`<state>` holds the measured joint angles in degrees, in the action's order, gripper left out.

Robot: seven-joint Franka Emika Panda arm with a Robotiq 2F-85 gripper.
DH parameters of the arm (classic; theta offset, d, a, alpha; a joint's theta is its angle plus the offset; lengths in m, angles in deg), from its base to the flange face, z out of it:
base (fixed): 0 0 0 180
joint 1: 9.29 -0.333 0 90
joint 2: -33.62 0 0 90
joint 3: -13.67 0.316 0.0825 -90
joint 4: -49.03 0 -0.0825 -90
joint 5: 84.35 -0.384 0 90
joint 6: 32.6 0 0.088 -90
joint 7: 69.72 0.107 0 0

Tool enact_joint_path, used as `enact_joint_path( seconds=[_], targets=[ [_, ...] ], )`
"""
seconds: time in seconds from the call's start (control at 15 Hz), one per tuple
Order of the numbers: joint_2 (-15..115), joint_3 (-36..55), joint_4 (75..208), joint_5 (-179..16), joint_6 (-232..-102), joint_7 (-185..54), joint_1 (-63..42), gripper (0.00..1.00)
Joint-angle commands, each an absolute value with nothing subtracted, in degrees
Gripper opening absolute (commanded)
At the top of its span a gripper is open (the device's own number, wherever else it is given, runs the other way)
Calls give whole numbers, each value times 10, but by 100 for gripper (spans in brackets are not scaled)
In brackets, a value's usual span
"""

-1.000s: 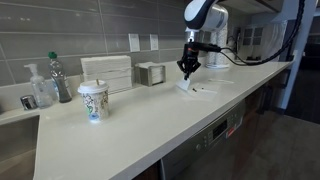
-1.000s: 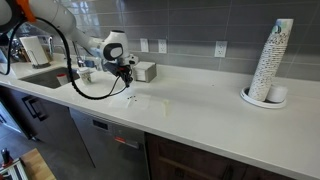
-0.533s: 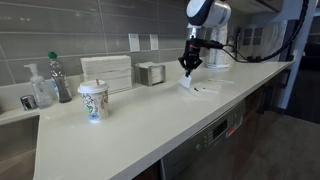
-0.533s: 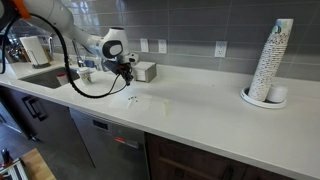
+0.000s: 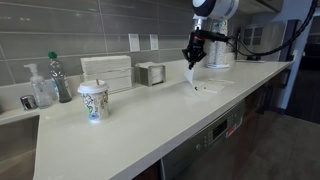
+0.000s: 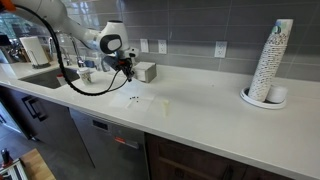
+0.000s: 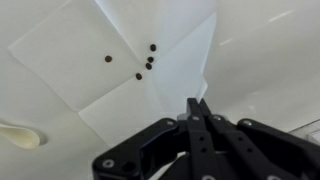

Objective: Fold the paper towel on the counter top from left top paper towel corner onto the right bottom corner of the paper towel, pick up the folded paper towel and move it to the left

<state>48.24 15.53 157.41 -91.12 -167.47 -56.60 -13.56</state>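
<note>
My gripper is to let go of the paper towel's lifted corner on the sheet's flat side (image 5: 210, 90) nearest the counter's front edge.
The paper towel (image 7: 90, 70) is a thin white sheet with a few dark beans on it, lying on the off-white counter top (image 5: 130, 135). My gripper (image 7: 197, 108) is shut on one corner of it. That corner is lifted, so a flap rises from the sheet to the fingertips. In both exterior views the gripper (image 5: 192, 60) (image 6: 127, 69) hangs a little above the counter, and the towel (image 5: 193, 84) (image 6: 136, 98) slopes down from it to the surface.
A paper cup (image 5: 93, 102), a stack of folded white paper towels (image 5: 107, 72), a small holder (image 5: 151, 74) and bottles (image 5: 40, 88) stand along the wall. A tall cup stack (image 6: 270, 62) stands far off. A small pale spoon (image 6: 166, 106) lies near the towel.
My gripper has risen and drawn away across the towel. The pinched corner has come up off the counter with it.
</note>
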Motion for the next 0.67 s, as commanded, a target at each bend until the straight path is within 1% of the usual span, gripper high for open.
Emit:
enact_joint_path(
  seconds=[0.0, 0.6],
  targets=[
    [456, 157, 1614, -929, -1700, -584, -124, 0],
    [428, 143, 1660, -925, -1724, -585, -101, 0]
  ],
)
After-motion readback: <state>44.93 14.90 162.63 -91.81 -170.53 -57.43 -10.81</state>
